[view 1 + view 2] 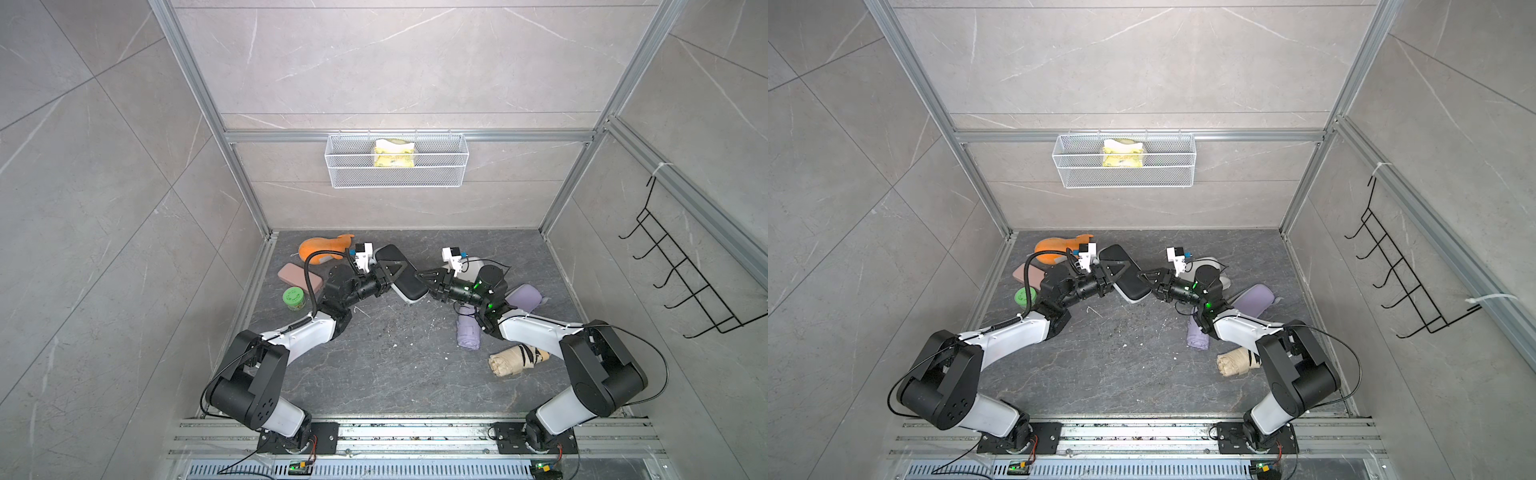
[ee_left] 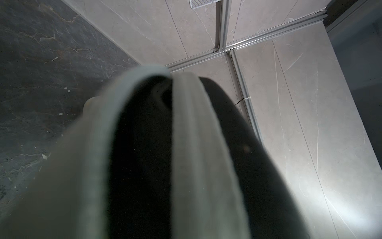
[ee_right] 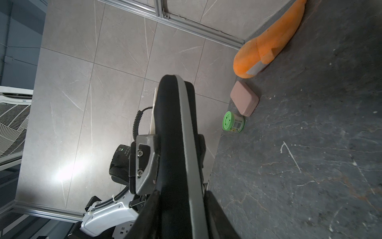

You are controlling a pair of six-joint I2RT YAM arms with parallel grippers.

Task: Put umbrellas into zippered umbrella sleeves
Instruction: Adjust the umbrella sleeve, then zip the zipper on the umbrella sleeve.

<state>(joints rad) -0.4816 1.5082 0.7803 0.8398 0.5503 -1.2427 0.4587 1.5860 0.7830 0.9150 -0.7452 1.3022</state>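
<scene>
My right gripper grips both shells across the grey zip edging, so it should open, back away and pinch the near end's edge (image 1: 412, 301) of the black sleeve.
The black sleeve (image 1: 409, 287) (image 1: 1133, 286) is held on edge above the middle of the floor, between my two grippers. My left gripper (image 1: 392, 271) (image 1: 1119, 272) is shut on its left side; one of its fingers (image 3: 144, 163) presses the shell. My right gripper (image 1: 422, 276) (image 1: 1144, 276) (image 3: 182, 194) is shut on the near end of the black sleeve (image 3: 171, 124). The left wrist view is filled by the black sleeve (image 2: 237, 155), whose grey zip edging (image 2: 190, 144) gapes a little. A lavender umbrella (image 1: 468, 334) and a beige umbrella (image 1: 515, 359) lie under my right arm. The lavender sleeve (image 1: 524, 297) and cream sleeve (image 1: 473, 266) lie behind it.
An orange plush (image 1: 320, 247), a pink case (image 1: 299, 276) and a green-lidded jar (image 1: 294, 298) sit by the left wall. A white wire basket (image 1: 397, 160) hangs on the back wall. A black hook rack (image 1: 681, 282) hangs on the right wall.
</scene>
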